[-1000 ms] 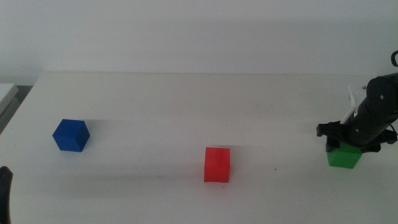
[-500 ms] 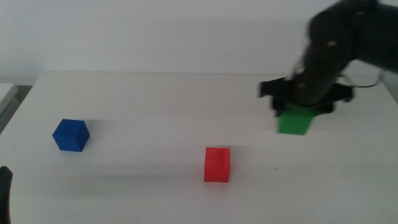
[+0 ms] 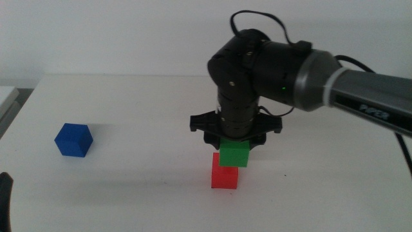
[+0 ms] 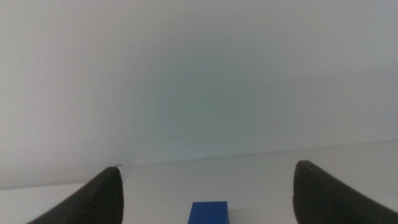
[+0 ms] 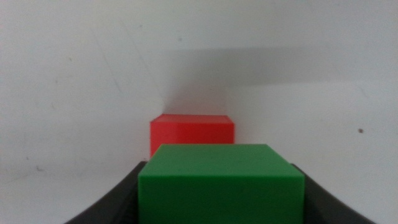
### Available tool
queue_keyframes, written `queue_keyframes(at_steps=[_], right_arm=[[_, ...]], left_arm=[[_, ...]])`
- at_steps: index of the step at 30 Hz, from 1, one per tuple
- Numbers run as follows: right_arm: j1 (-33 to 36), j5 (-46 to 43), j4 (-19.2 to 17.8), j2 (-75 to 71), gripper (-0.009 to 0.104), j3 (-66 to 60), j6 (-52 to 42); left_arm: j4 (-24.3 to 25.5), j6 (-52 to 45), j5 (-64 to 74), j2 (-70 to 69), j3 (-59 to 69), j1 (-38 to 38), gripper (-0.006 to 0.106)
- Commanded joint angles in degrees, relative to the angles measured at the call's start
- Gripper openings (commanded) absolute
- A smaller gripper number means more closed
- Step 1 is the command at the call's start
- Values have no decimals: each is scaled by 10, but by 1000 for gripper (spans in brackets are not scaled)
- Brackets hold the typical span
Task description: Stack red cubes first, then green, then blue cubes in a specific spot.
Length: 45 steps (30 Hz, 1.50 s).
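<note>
My right gripper is going to set the green cube down squarely on top of the red cube (image 3: 226, 160) (image 5: 192, 138). The green cube is held just over it now.
The red cube (image 3: 224, 173) stands on the white table near the front middle. My right gripper (image 3: 234, 149) is shut on the green cube (image 3: 234, 154) and holds it just over the red cube, offset slightly right; whether they touch I cannot tell. In the right wrist view the green cube (image 5: 221, 182) sits between the jaws with the red cube (image 5: 191, 132) beyond it. The blue cube (image 3: 73, 140) sits at the left. My left gripper (image 3: 4, 193) waits at the bottom left corner; its jaws are open, with the blue cube (image 4: 210, 212) ahead of them.
The white table (image 3: 141, 109) runs to a far edge against a pale wall. A tiny black mark (image 3: 285, 174) lies right of the red cube. The right arm's dark body (image 3: 302, 71) reaches in from the right above the stack.
My right gripper has carried the green cube from the table's right side, up and leftward, to just above the red cube. The blue and red cubes have not moved.
</note>
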State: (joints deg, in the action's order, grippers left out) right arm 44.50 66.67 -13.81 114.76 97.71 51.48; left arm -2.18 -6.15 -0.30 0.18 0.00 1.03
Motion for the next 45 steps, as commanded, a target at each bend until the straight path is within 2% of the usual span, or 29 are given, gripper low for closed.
queue_keyframes(at_steps=[1, 35, 36, 37, 41, 43, 45], right_arm=[[5, 17, -11, 13, 8, 23, 5], [12, -9, -25, 55, 8, 29, 29], [12, -8, -24, 55, 29, 29, 29], [12, -8, -24, 55, 57, 29, 29], [12, -11, -24, 55, 78, 29, 29], [12, -15, -24, 47, 84, 29, 29], [19, -12, -24, 25, 84, 29, 29]], left_arm=[[-2, 2, -8, -2, 0, 1, 92], [-2, 2, -8, -2, 0, 1, 92], [-2, 2, -8, -2, 0, 1, 92], [-2, 2, -8, -2, 0, 1, 92], [-2, 2, -8, -2, 0, 1, 92], [-2, 2, -8, -2, 0, 1, 92], [-2, 2, -8, -2, 0, 1, 92]])
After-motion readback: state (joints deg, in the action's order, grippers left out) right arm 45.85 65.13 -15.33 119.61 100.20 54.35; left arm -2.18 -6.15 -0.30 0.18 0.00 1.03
